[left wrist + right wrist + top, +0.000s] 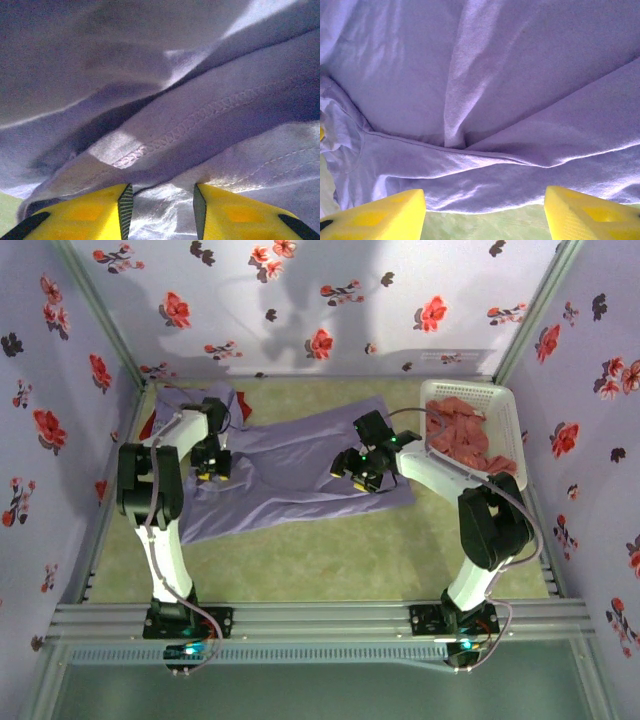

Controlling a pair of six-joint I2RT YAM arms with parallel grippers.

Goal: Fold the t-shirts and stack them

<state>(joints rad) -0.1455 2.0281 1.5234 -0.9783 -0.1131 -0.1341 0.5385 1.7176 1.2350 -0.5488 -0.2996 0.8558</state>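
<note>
Lavender t-shirt folds bunch under my left gripper; I'll grip and draw it toward the back [238,432] to spread it before folding.
A lavender t-shirt [300,455] lies spread and rumpled across the green table, running from the back left to the right. My left gripper [212,466] is down on its left part. In the left wrist view the yellow fingers [100,215] of the left gripper [162,192] stand a little apart, with wrinkled cloth [210,120] lying between them. My right gripper [366,476] hovers over the shirt's near right edge. In the right wrist view this gripper [485,192] is wide open over the hem [510,75], holding nothing. Red t-shirts [462,430] fill the basket.
The white slatted basket [468,388] stands at the back right, close to my right arm. A bit of red cloth [148,426] peeks out at the shirt's far left by the wall. Bare green table [330,550] lies in front of the shirt. Flowered walls close in three sides.
</note>
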